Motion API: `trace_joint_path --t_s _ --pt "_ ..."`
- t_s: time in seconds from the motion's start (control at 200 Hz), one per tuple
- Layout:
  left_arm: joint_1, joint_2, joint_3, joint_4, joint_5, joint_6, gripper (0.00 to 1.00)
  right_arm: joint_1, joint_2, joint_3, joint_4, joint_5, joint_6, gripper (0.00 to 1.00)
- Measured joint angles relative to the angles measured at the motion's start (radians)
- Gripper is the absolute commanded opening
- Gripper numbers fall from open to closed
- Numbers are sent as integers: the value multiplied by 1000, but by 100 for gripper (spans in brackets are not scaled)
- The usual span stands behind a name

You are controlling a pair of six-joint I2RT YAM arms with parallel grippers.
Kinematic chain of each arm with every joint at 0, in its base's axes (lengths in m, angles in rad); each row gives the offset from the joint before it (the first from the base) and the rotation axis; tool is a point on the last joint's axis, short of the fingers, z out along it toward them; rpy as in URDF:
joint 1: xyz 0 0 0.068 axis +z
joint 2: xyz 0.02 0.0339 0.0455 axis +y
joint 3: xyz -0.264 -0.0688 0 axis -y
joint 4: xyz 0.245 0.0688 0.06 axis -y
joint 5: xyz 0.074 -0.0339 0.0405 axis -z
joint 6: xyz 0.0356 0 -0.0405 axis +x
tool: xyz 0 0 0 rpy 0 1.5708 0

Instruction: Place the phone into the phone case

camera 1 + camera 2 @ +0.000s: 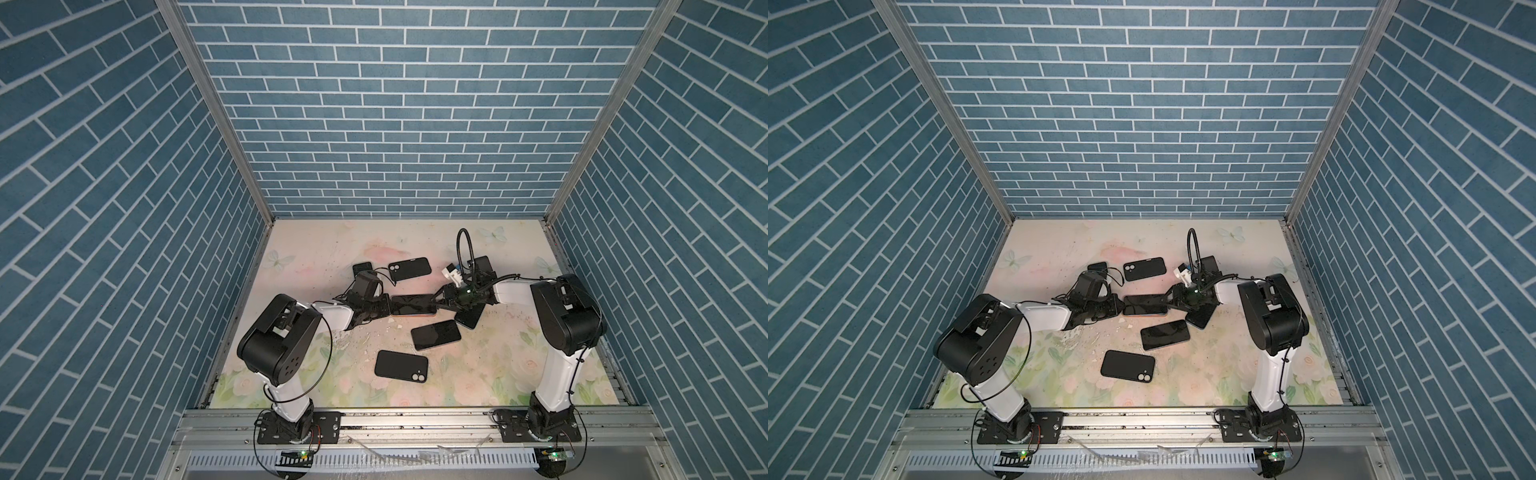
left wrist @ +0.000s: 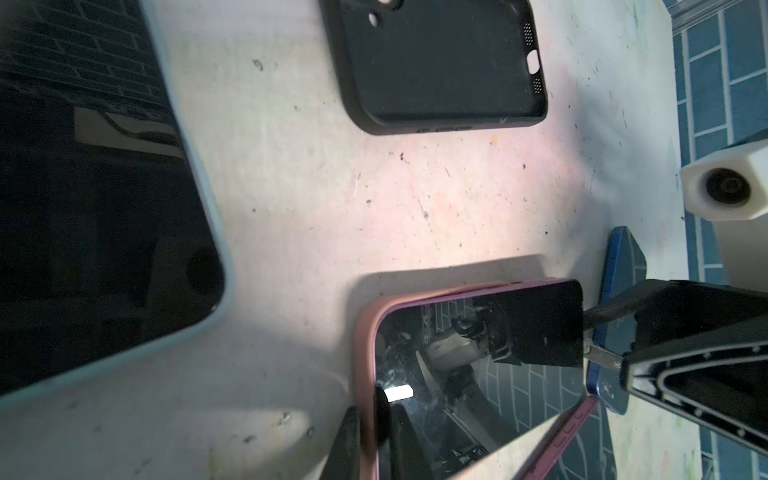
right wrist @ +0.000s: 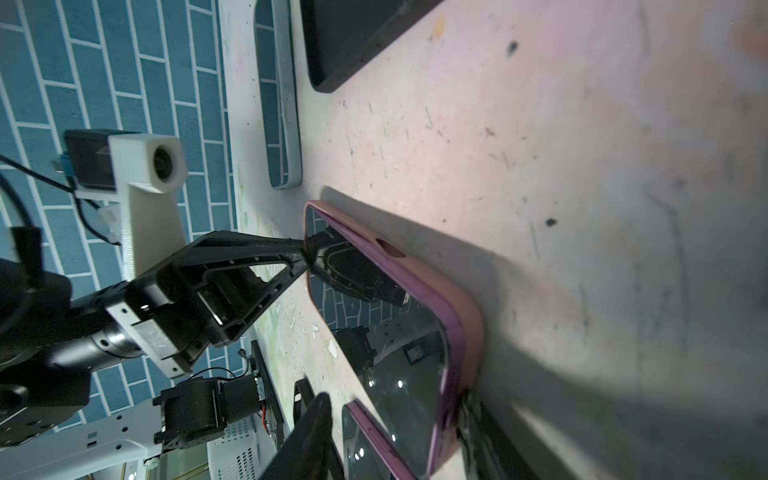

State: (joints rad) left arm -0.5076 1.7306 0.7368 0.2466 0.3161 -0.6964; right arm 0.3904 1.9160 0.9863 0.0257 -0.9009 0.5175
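Observation:
The phone's purple edge sticks up above the pink case near the robot's right gripper, so the left gripper needs to open, take the case's other end [image 2: 365, 352] and tilt it up.
The phone [image 1: 411, 304] [image 1: 1144, 305] lies screen up in a pink phone case [image 2: 365, 332] [image 3: 461, 316] at the table's middle, lengthwise between both arms. My left gripper [image 1: 390, 305] [image 2: 372, 411] is shut on the left end, one finger outside the pink rim and one on the screen [image 2: 457, 374]. My right gripper [image 1: 436, 302] [image 3: 395, 415] [image 2: 592, 334] holds the right end at a slant, fingers set wider, one against the case's right end. A purple edge with side buttons [image 2: 573, 424] stands apart from the phone's front long side. I cannot tell what that edge belongs to.
An empty black case [image 1: 409, 267] [image 2: 436, 62] lies behind the phone, and another black case [image 1: 401, 365] lies back up in front. A bare phone [image 1: 436, 334] lies front right. A blue phone [image 2: 619, 291] sits under the right gripper, a pale-blue-cased one [image 2: 104, 208] under the left wrist. White chips [image 1: 365, 332] litter the mat.

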Motion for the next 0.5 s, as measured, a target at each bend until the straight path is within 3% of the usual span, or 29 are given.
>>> trace_joint_path --t_s 0.22,0.5 --pt "6 -3 -15 27 40 -8 26 0 0 1 3 5 2 45" --pt "7 -14 -42 51 87 -26 26 10 -5 36 -110 120 -48 33"
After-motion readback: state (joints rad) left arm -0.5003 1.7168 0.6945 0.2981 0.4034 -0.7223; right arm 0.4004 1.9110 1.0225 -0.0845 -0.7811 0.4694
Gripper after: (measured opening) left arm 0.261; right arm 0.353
